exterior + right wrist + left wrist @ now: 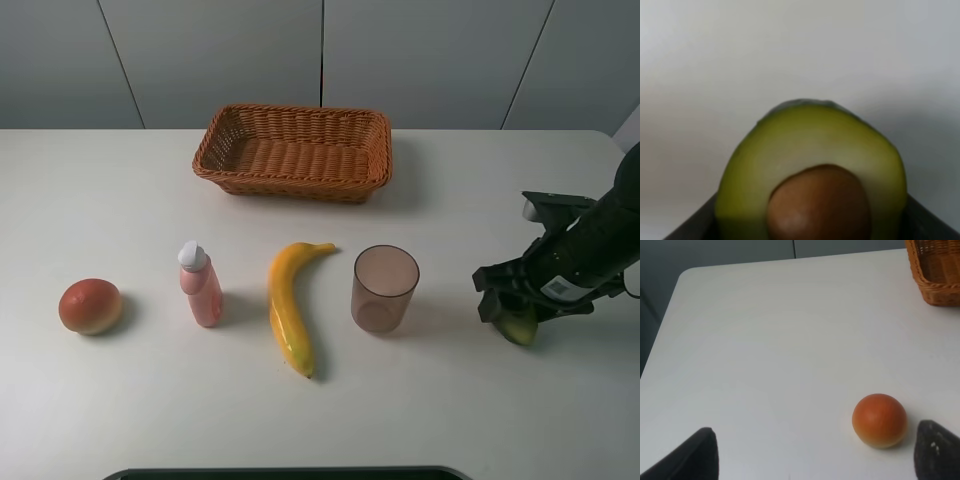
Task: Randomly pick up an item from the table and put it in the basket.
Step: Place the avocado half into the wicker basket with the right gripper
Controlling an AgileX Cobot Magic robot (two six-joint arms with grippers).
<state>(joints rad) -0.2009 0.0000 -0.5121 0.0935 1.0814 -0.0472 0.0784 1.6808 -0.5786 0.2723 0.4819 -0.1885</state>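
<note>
I should let go of the halved avocado with my right gripper inside the wicker basket [339, 166], by the basket's front side, behind the banana's stem.
The halved avocado [810, 165], with yellow-green flesh and a brown pit, fills the right wrist view between my right gripper's two dark fingers [687, 227], which touch its sides. In the high view the right gripper [513, 312] is shut on the avocado [519, 329] at the right side of the white table [120, 200], at or just above the surface. The wicker basket [290, 185] stands at the back middle and holds nothing. My left gripper [820, 462] is open and holds nothing, near a round red-orange fruit [879, 420].
A row runs across the table's middle: the red-orange fruit [90, 306] at far left, a pink bottle [200, 285], a yellow banana [290, 310] and a translucent brown cup [384, 288], the nearest to the right gripper. A basket corner [935, 275] shows in the left wrist view.
</note>
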